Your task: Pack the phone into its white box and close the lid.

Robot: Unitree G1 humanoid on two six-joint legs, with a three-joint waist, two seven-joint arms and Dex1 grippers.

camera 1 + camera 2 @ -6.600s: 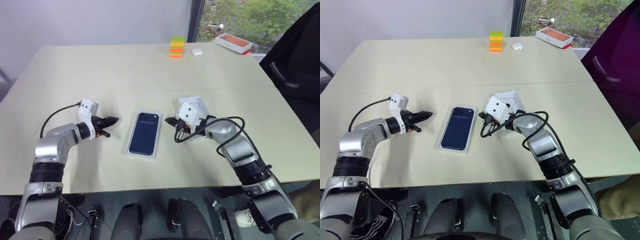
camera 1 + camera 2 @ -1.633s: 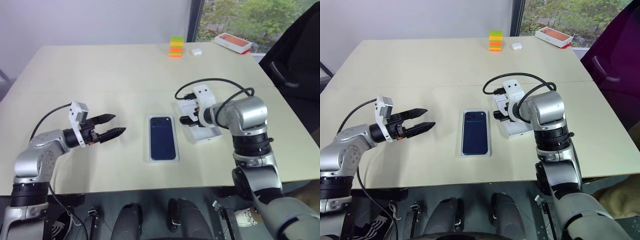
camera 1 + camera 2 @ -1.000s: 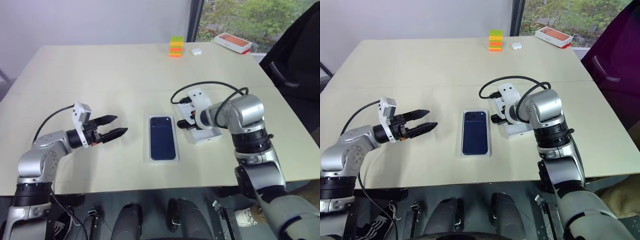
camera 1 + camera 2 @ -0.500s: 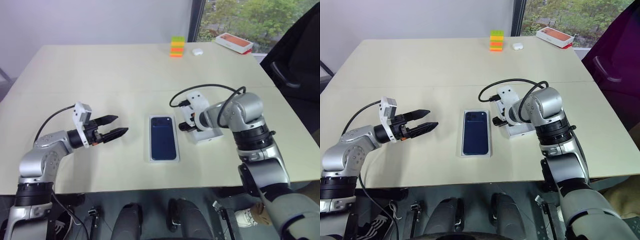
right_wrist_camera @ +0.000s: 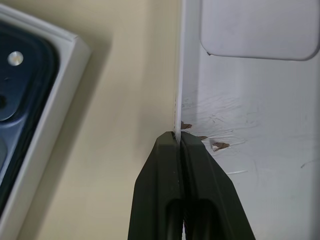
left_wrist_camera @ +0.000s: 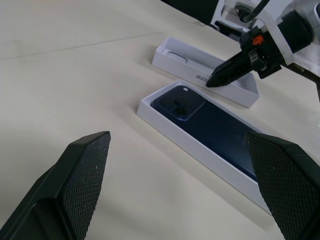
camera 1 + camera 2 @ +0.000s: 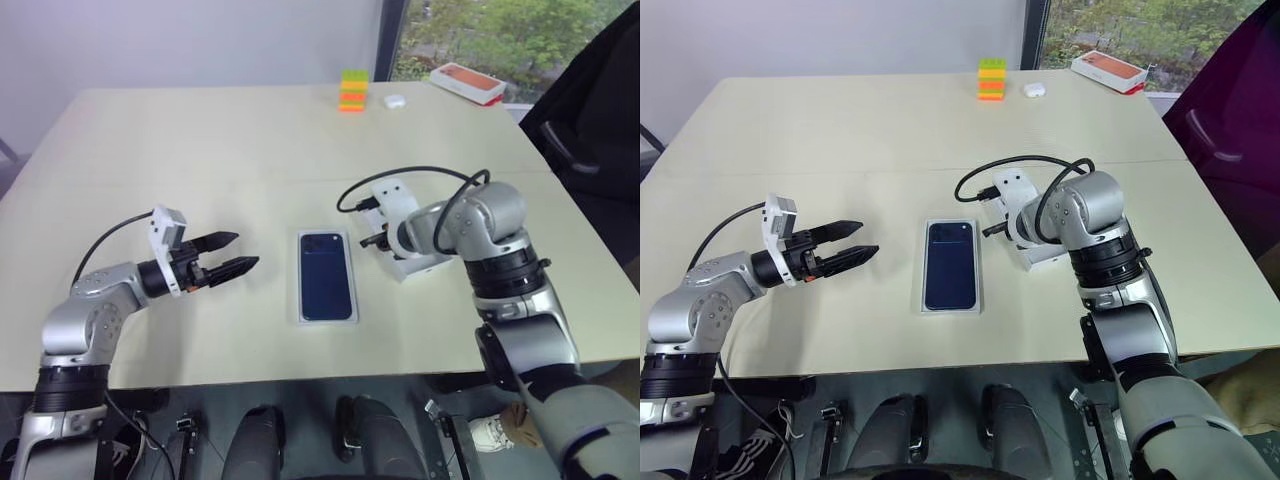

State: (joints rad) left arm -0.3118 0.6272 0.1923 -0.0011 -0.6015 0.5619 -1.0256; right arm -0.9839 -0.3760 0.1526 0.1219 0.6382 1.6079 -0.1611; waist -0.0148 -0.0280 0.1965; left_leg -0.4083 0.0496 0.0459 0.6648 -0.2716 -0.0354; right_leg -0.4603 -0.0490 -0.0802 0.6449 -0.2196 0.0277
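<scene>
The robot's right gripper should release the lid on top of the dark blue phone (image 7: pixel 317 271) in its shallow white box.
The dark blue phone (image 7: pixel 326 277) lies camera side up inside the shallow white box (image 7: pixel 301 300) in the middle of the table. Just right of it sits the lid (image 7: pixel 425 265), open side up. My right gripper (image 7: pixel 372 240) points down at the lid's edge nearest the box. In the right wrist view its fingers (image 5: pixel 200 165) are shut on the lid's thin white wall (image 5: pixel 177 75). My left gripper (image 7: pixel 238 266) hovers open to the left of the box, pointing toward it, with nothing between its fingers (image 6: pixel 80 185).
At the far edge of the table stand a stack of green, yellow and orange blocks (image 7: pixel 353 92), a small white case (image 7: pixel 393 101) and an orange-topped box (image 7: pixel 468 82). A dark chair (image 7: pixel 590 130) stands off the table's right side.
My right gripper has moved and is shut on the lid's wall, with its wrist turned a little. The left arm has moved slightly right and its gripper has stayed open; the phone and box have stayed put.
</scene>
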